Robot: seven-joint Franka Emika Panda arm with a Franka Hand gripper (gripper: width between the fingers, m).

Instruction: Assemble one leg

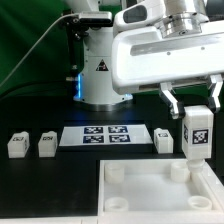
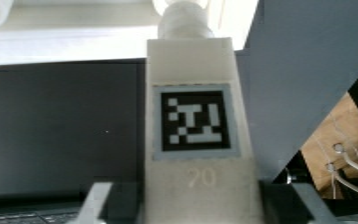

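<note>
I should release the white leg in the front socket [image 1: 200,204] on the white tray-like part's near side.
My gripper [image 1: 197,108] is shut on a white leg [image 1: 197,136] with a black-and-white tag, holding it upright above the near right corner socket [image 1: 186,172] of the large white tray-like part [image 1: 150,195]. In the wrist view the held leg [image 2: 197,110] fills the middle, tag facing the camera, with my fingers [image 2: 98,200] pressed against both its sides. Three more legs stand on the black table: two at the exterior view's left [image 1: 16,144] [image 1: 47,144] and one [image 1: 164,139] just beside the held leg.
The marker board [image 1: 107,135] lies flat between the loose legs. The robot's white base [image 1: 100,70] stands behind it. A green curtain hangs at the back left.
</note>
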